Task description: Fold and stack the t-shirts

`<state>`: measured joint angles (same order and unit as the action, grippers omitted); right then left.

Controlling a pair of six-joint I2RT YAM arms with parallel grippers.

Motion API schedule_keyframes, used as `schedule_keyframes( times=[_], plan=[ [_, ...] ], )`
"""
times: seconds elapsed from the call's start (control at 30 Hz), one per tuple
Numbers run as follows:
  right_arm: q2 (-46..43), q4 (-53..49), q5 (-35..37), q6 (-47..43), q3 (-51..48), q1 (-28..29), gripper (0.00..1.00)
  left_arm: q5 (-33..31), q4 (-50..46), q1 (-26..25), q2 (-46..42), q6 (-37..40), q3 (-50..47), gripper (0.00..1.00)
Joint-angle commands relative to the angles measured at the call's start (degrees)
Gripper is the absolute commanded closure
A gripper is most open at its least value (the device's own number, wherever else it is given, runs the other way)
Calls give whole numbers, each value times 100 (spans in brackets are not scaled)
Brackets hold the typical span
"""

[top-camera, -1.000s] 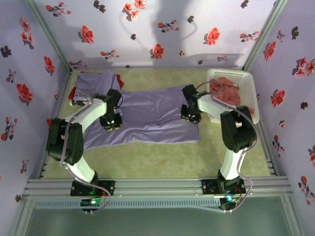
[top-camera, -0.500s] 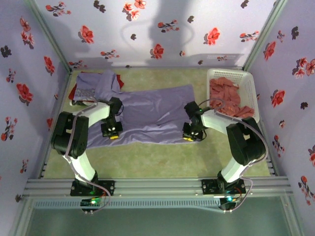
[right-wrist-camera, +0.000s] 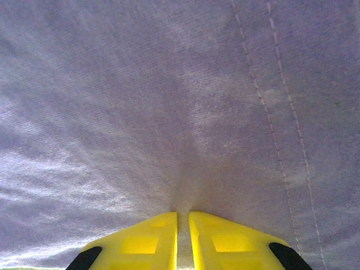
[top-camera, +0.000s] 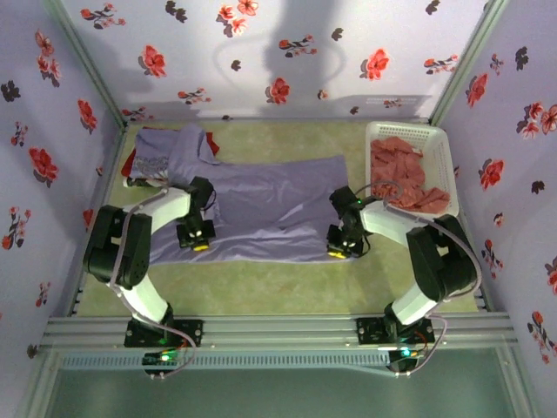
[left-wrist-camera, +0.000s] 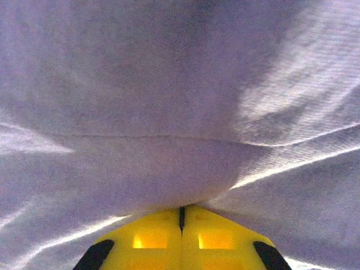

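The lavender t-shirt's far corner is bunched against the folded purple t-shirt, so I should leave the near hem and take the bunched cloth (top-camera: 202,150) there with my left gripper.
A plain lavender t-shirt (top-camera: 270,202) lies spread across the middle of the table. My left gripper (top-camera: 198,242) is at its near-left hem, and its yellow fingers (left-wrist-camera: 152,239) are shut, with the tips (left-wrist-camera: 181,208) pressed on the lavender cloth (left-wrist-camera: 169,84). My right gripper (top-camera: 341,248) is at the near-right hem. Its jaws (right-wrist-camera: 183,214) are nearly shut, with their tips against the same shirt (right-wrist-camera: 169,101). At the back left lies a folded purple t-shirt (top-camera: 170,150) on a red one (top-camera: 129,165). More salmon-red t-shirts (top-camera: 396,165) fill the basket.
The white slatted basket (top-camera: 442,161) stands at the back right, close to the right arm's elbow. Flowered walls enclose the table on three sides. A metal rail (top-camera: 278,331) runs along the near edge, with bare green tabletop (top-camera: 270,287) in front of the shirt.
Both grippers have moved toward the near edge, down to the shirt's near hem. The left jaws have closed on the cloth and the right jaws have narrowed onto it.
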<state>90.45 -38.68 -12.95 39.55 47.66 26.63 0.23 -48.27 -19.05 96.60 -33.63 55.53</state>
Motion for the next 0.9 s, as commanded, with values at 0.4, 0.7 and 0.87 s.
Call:
schedule_keyframes(
  times=[0.4,0.7,0.87],
  plan=[
    [-466,-665,-354,175,581,0,80,-53,-1360,42,-367,-77,848,100],
    [840,-351,-572,-281,1160,0,81,-389,-711,428,515,196,999,100],
    [1005,-239,-568,-370,875,9,81,-308,-465,423,453,26,615,100]
  ],
)
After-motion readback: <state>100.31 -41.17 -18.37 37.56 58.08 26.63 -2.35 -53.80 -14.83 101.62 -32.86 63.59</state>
